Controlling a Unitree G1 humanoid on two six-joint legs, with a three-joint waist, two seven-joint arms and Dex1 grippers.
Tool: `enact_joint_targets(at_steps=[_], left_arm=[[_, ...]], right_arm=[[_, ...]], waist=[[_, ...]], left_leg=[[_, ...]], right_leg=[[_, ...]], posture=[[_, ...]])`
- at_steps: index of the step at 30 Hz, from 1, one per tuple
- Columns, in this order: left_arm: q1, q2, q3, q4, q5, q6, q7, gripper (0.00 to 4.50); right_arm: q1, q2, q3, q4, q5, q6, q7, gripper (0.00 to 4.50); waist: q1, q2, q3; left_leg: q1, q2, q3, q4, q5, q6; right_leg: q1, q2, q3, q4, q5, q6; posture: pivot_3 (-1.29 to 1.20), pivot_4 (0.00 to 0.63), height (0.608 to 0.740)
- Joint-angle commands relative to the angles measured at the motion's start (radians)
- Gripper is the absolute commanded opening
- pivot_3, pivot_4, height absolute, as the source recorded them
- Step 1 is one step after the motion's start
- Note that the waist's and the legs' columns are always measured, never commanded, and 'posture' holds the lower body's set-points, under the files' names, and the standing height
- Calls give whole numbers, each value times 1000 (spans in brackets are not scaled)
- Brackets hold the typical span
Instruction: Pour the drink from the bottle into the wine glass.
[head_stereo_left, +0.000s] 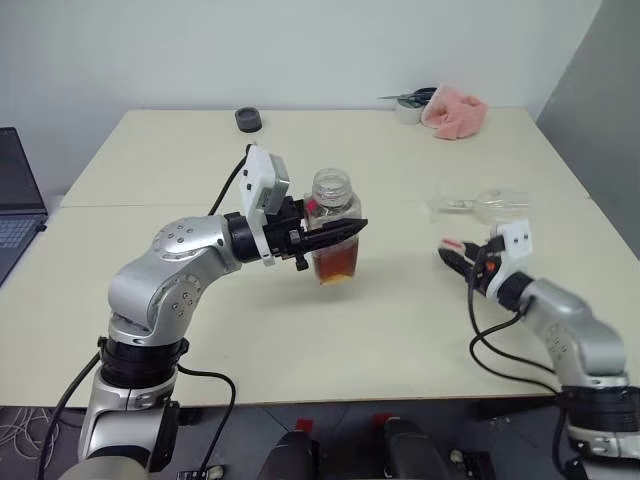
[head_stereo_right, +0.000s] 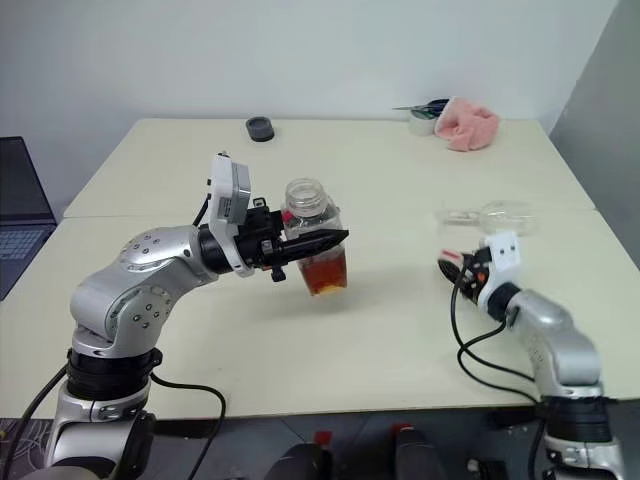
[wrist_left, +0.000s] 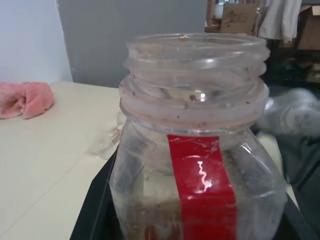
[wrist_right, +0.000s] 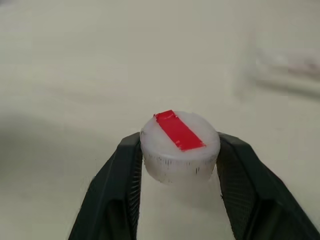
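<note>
The robot's left gripper needs to release the bottle, now upright above the table's middle, on this side of the table's seam (head_stereo_left: 235, 243), in line with the black round object.
My left gripper (head_stereo_left: 333, 236) is shut on the bottle (head_stereo_left: 334, 212) and holds it upright above the middle of the table. The bottle's mouth is open, with a red label strip (wrist_left: 202, 192) down its side. The drink (head_stereo_left: 337, 263), amber-red, fills its lowest part. Low over the table at the right, my right gripper (head_stereo_left: 453, 250) grips a white cap (wrist_right: 180, 142) with a red strip on top; a finger touches each side. The wine glass (head_stereo_left: 488, 205) appears to lie on its side just beyond the right gripper.
A pink cloth (head_stereo_left: 455, 110) and a tape roll with scissors (head_stereo_left: 408, 104) lie at the table's far right. A small black round object (head_stereo_left: 248, 119) sits at the far edge. A laptop (head_stereo_left: 15, 205) stands off the left side.
</note>
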Motion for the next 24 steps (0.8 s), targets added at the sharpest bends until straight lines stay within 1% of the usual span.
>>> enact_joint_targets(at_steps=[1,4,9,15,17,19,21,23,24], left_arm=[[-43,-13,-4,-11,-6,-15,2,1794],[-57,-16,-9,-1,-3,-15,-4,1794],[-66,-10,-7,2,-7,-10,-7,1794],[-62,-6,-4,-5,-11,-4,-3,1794],[-61,-2,-1,-3,-9,-4,-2,1794],[-63,-4,3,7,-3,-9,6,1794],[-64,-12,4,9,-1,-9,18,1794],[-61,-16,6,10,1,-11,28,1794],[-63,-18,6,24,26,-24,51,1794]], right_arm=[[2,63,-23,77,-90,-173,-103,3314],[3,127,-45,137,-114,-239,-174,4405],[20,172,-39,137,-130,-272,-203,4460],[20,139,-8,93,-204,-296,-204,4460],[8,103,8,42,-218,-351,-151,4460],[-19,46,42,-36,-210,-373,-57,4460],[-59,1,65,-146,-94,-286,82,4460],[-94,-55,78,-245,36,-155,196,4460],[-117,-103,76,-304,130,-65,260,4460]], waist=[[-6,1,0],[-8,1,0],[-5,1,0],[-5,1,0],[-5,1,0],[-6,2,0],[-10,2,0],[-12,2,1],[-12,2,1]], left_leg=[[0,1,0,0,0,0],[2,2,0,0,0,0],[1,1,0,1,0,0],[1,1,-1,1,0,0],[1,1,0,1,0,0],[1,1,0,1,0,0],[1,1,0,1,0,0],[1,2,0,0,0,0],[1,2,-1,0,0,0]], right_leg=[[0,1,0,0,0,0],[1,3,1,1,0,0],[2,3,0,0,0,0],[2,3,0,0,0,0],[2,3,0,0,0,0],[2,3,0,0,0,0],[1,3,0,0,0,0],[2,3,0,-1,0,0],[2,3,0,0,0,0]], posture=[[0,150,740],[0,150,740],[0,150,740],[0,150,740],[0,150,740],[0,150,740],[0,150,740],[0,150,740],[0,150,740]])
